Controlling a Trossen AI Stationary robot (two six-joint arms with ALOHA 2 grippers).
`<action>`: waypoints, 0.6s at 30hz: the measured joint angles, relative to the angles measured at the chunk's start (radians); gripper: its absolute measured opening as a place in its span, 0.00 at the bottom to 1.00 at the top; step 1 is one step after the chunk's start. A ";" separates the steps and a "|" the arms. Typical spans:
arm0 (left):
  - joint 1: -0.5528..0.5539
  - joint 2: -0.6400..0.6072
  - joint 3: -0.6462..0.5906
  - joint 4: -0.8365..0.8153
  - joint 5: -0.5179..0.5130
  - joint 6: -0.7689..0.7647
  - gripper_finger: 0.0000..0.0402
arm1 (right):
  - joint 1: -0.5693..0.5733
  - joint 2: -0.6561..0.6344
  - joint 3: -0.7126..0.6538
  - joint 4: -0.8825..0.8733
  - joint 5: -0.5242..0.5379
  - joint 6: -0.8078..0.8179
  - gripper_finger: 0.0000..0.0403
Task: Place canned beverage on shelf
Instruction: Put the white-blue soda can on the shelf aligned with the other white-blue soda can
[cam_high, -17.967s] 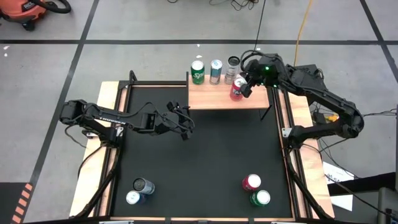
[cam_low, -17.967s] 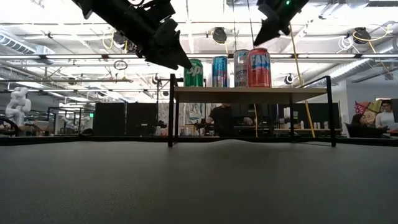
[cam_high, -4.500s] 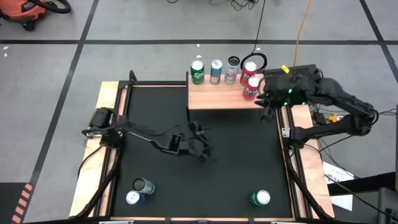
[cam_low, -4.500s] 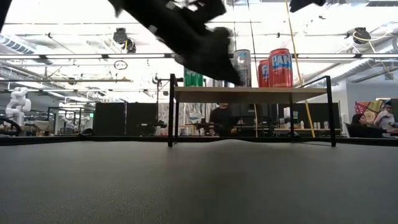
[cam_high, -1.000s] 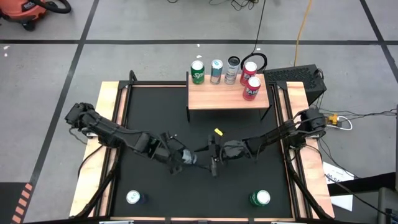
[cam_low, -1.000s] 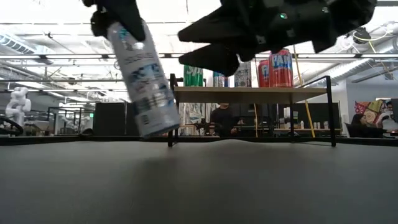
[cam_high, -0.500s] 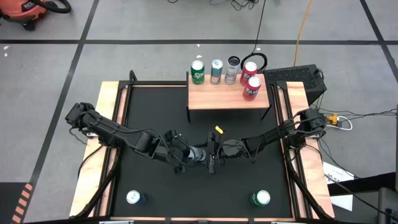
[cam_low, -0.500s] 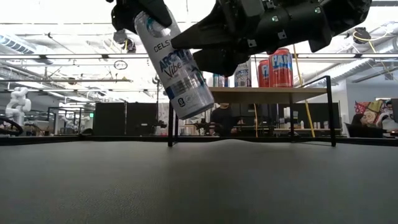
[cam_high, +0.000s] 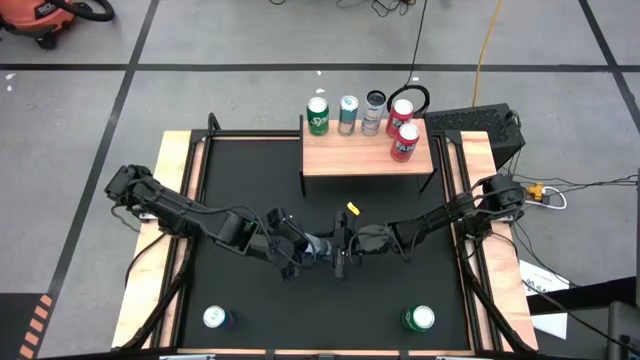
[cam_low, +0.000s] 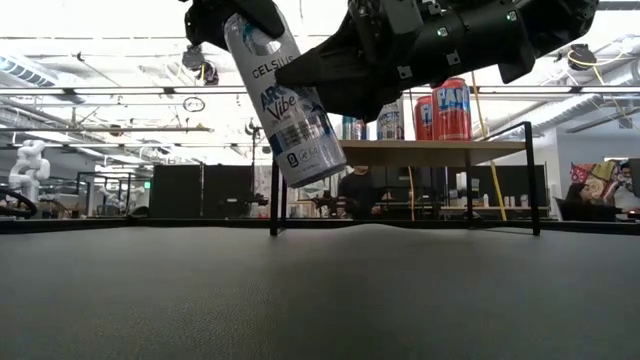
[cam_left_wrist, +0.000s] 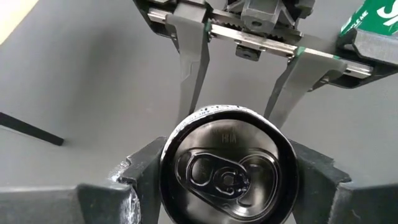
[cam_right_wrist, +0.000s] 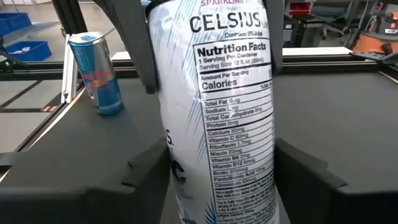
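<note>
The left gripper points down over the Celsius can's lid, so the right gripper needs to hold the can while the left gripper takes its upper body (cam_low: 262, 68) from the side.
A tall white Celsius can (cam_low: 287, 98) hangs tilted above the middle of the black table (cam_high: 400, 215), clear of it. My left gripper (cam_left_wrist: 227, 180) is shut on its top end and my right gripper (cam_right_wrist: 221, 180) is shut on its body, the two meeting in the high view around the can (cam_high: 318, 248). The shelf (cam_high: 350, 160) stands at the table's far edge on thin black legs. It carries a green, a blue, a silver and two red cans. My left gripper pinches the can's top end (cam_left_wrist: 174, 146) between its two fingers, just below the lid rim. It comes from above at a slant. The can hangs below it, its bottom swung toward the table's right. My right gripper pinches the can's side wall (cam_right_wrist: 264, 168) about halfway down, one finger (cam_right_wrist: 149, 177) on each side. The fingers come roughly level from the table's right and lie across the can, below my left gripper's hold.
A blue-and-silver can (cam_high: 214, 318) stands at the table's near left and shows behind the held can in the right wrist view (cam_right_wrist: 96, 74). A green can (cam_high: 418, 318) stands near right. Wooden rails line both sides of the table.
My left gripper has carried the can up and toward the table's right, into my right gripper's open fingers. The right gripper's fingers have then shut on the can's middle. The can stays tilted and clear of the table.
</note>
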 joint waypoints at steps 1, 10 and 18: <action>0.000 0.000 0.000 0.002 0.000 0.009 0.63 | 0.000 0.000 0.000 0.000 0.000 0.000 0.57; -0.018 -0.014 0.000 0.014 -0.100 0.086 0.63 | 0.000 0.001 -0.002 0.058 0.049 -0.043 0.57; -0.085 -0.054 -0.003 0.017 -0.297 0.110 0.80 | -0.015 0.002 -0.071 0.245 0.052 -0.012 0.57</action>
